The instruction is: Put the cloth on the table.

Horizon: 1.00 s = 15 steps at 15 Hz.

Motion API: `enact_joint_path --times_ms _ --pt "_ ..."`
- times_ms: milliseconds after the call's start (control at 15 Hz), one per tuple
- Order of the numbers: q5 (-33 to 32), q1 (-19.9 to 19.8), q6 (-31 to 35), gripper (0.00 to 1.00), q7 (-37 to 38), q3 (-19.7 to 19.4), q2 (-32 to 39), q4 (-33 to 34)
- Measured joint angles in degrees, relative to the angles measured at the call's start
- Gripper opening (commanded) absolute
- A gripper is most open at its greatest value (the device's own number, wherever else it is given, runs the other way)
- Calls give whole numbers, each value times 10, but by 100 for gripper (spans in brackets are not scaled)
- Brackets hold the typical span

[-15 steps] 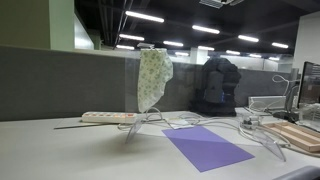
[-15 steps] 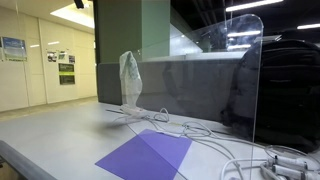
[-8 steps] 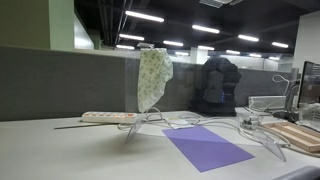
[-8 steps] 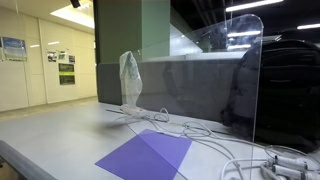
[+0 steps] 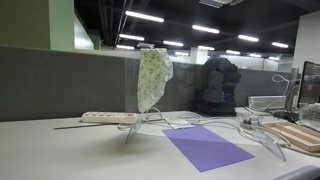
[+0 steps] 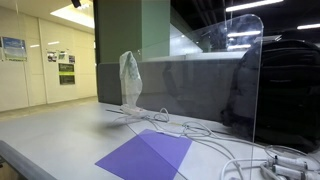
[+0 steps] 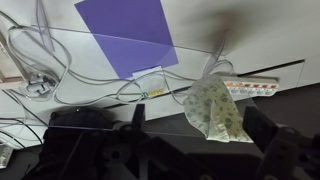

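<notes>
Next, my gripper needs to go down to the cloth's top fold [image 5: 154, 51] [image 7: 218, 112] over the clear acrylic panel's edge and close there.
The cloth [image 5: 153, 78] is pale cream-green and speckled. It hangs limp over the top edge of a clear acrylic panel [image 5: 215, 95] that stands on the light grey table [image 5: 50, 150]. It also shows in the second exterior view [image 6: 130, 80] and in the wrist view [image 7: 215, 108]. My gripper [image 7: 200, 128] appears only in the wrist view, high above the panel. Its two dark fingers are spread wide with nothing between them. The cloth lies below the gap and apart from the fingers. The table also shows in the wrist view [image 7: 255, 30].
A flat purple sheet [image 5: 207, 147] lies on the table in front of the panel. A white power strip [image 5: 108, 117] and loose cables [image 5: 240, 128] run along the panel's foot. A wooden tray [image 5: 296, 136] lies beside the sheet. A dark bag [image 6: 285, 90] stands behind the panel.
</notes>
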Motion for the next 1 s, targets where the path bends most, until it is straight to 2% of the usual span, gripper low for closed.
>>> enact_joint_path --times_ms 267,600,800,1000 --pt "0 -6 29 100 1 3 18 -2" --pt "-5 -31 141 100 -5 2 162 4" --pt "-5 -21 175 100 -23 -1 253 33" --pt "-9 9 209 100 -43 -2 301 55"
